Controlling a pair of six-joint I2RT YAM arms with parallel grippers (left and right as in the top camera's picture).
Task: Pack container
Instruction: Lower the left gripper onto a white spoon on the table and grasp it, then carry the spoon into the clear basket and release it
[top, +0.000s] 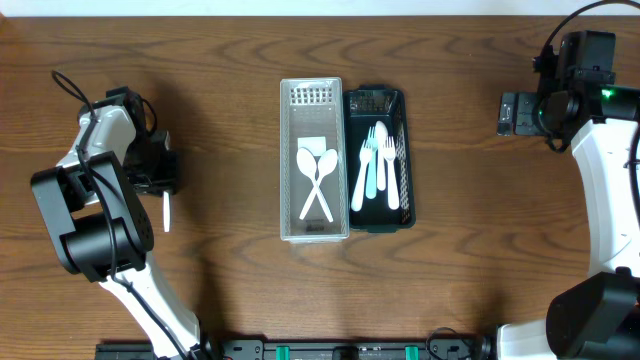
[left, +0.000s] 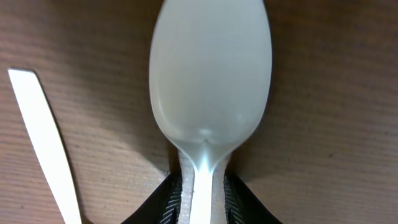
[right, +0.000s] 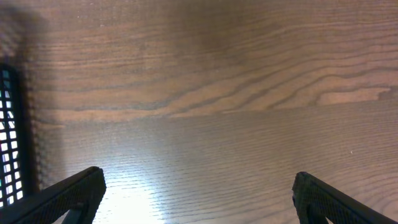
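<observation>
My left gripper should put the white plastic spoon down on the crossed white spoons in the pale grey tray (top: 319, 163).
My left gripper (left: 202, 190) is shut on the handle of a white plastic spoon (left: 211, 74), whose bowl sticks out past the fingertips close over the wood. In the overhead view this gripper (top: 155, 168) is at the far left of the table and hides part of the spoon, whose handle sticks out at the front. A loose white utensil handle (left: 37, 143) lies on the table beside it and is hidden under the left arm in the overhead view (top: 166, 212). A pale grey tray (top: 290, 160) holds two crossed white spoons (top: 317, 180). A black basket (top: 405, 150) next to it holds white and light blue cutlery (top: 378, 170). My right gripper (right: 199, 186) is open and empty over bare wood.
The right gripper sits at the far right in the overhead view (top: 510, 112), apart from the black basket. The basket's meshed edge (right: 6, 137) shows at the left of the right wrist view. The table is dark wood.
</observation>
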